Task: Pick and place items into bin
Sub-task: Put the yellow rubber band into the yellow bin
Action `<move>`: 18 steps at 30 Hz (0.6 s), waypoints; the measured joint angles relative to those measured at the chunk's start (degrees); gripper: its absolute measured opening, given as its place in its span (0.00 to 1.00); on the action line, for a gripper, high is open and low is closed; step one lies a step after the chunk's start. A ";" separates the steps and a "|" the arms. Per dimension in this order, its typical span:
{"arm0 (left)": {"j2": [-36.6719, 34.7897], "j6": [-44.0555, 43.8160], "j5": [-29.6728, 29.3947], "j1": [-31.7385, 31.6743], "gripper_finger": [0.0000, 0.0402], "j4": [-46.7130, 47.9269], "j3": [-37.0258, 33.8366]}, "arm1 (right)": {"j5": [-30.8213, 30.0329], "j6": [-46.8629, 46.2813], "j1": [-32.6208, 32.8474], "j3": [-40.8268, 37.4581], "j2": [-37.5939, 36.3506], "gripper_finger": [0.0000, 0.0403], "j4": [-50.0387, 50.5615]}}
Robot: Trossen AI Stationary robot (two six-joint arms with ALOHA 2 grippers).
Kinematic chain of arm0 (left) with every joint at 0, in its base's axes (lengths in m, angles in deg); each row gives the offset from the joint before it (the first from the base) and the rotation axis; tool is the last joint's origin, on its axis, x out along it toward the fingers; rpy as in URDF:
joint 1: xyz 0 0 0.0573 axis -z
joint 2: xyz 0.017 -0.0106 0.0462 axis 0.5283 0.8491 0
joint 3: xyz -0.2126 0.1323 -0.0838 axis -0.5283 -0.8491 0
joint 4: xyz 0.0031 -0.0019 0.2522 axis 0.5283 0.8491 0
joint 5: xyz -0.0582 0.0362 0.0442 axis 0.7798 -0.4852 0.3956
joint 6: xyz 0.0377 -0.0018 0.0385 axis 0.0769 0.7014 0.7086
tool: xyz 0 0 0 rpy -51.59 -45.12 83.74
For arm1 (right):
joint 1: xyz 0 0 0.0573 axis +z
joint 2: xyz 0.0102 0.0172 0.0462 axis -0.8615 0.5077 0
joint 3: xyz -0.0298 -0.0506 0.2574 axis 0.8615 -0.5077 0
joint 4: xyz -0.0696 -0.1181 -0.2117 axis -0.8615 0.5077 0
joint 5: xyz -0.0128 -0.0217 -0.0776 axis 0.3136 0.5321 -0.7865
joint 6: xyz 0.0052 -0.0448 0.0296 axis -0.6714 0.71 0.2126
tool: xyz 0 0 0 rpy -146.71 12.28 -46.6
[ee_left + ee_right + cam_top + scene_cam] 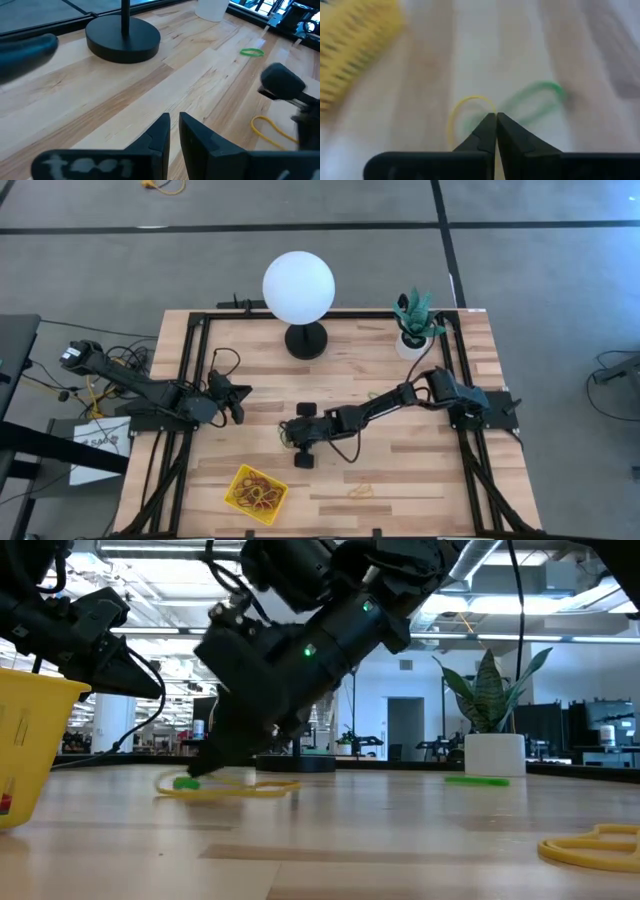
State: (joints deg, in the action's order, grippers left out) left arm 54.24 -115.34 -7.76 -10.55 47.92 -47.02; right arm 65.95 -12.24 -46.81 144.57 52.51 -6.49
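Note:
The yellowish rubber band, now down at the table's middle, will be let go by my right gripper on top of the rubber bands piled inside the yellow bin [262,492].
My right gripper [496,119] reaches to the table's middle [291,436], fingertips down at the wood [197,768], shut on a yellowish rubber band [468,104]. The yellow bin [257,493] sits near the table's near edge, left of centre, with several bands inside. It shows at the left of the low view [28,745]. Another yellowish band [360,492] lies right of the bin on the wood, and a green band [251,52] lies near the pot. My left gripper [173,131] hovers shut and empty at the table's left [235,400]. My right gripper pinches only the yellowish band [481,106] between its fingertips, and the green band [512,107] lies on the table beneath. The fingers slant down from above and from the table's right. The yellowish loop hangs from the tips, and the green one lies on the table [230,788].
A lamp with a white globe [298,287] and black base [306,340] stands at the far middle. A white plant pot [412,342] is at the far right. Black frame rails [196,380] run along the table's sides. Bare wood lies between the bin and my right gripper.

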 joint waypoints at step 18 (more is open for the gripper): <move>0.00 0.00 -0.11 0.00 0.07 -0.08 0.02 | 8.56 3.52 8.34 9.50 -3.23 0.00 -19.80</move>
State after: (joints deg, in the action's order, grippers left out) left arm 54.24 -115.34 -7.87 -10.55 47.84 -47.00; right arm 74.52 -8.73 -38.47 154.06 49.27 -26.29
